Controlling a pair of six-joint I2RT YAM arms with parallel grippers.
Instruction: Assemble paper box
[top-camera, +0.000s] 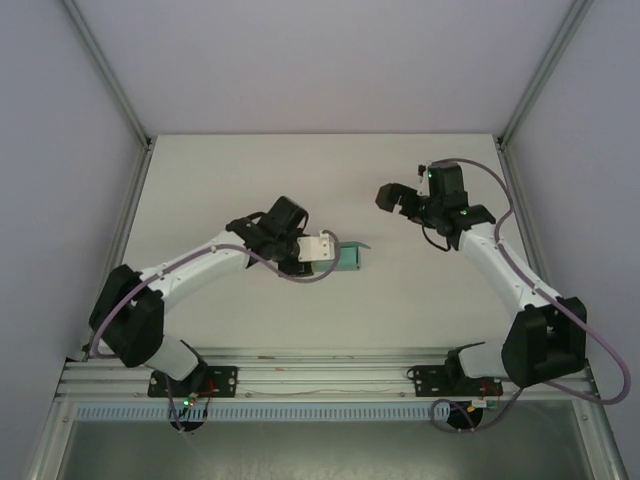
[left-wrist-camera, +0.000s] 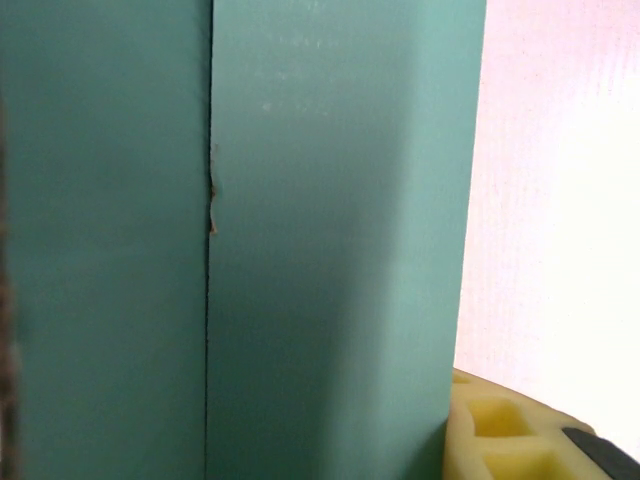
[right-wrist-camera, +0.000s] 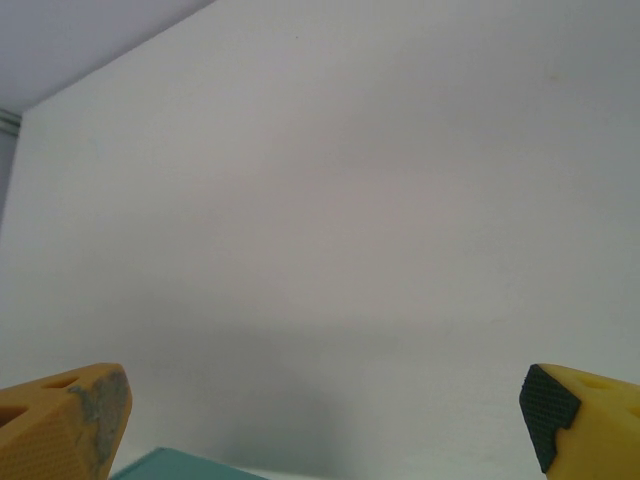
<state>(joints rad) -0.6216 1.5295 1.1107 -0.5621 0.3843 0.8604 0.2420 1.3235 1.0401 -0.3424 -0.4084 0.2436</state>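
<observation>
The paper box has one end in my left gripper and a flap jutting past its loose end, so next my right gripper pinches that loose end's corner (top-camera: 357, 250).
The teal-green paper box (top-camera: 351, 258) sits at mid-table, folded into a small block, and my left gripper (top-camera: 336, 254) is shut on its left side. In the left wrist view the paper box (left-wrist-camera: 300, 240) is very close, with a seam running down its face. One yellow finger (left-wrist-camera: 500, 430) presses against its right edge. My right gripper (top-camera: 393, 197) hangs open, off to the box's upper right and apart from it. In the right wrist view the right gripper (right-wrist-camera: 322, 425) has its yellow fingertips (right-wrist-camera: 70, 425) spread wide over bare table, and a corner of the paper box (right-wrist-camera: 180, 467) peeks in at the bottom.
White table surface (top-camera: 250, 180) with grey walls on both sides. An aluminium rail (top-camera: 320, 375) runs along the near edge where the arm bases are bolted.
</observation>
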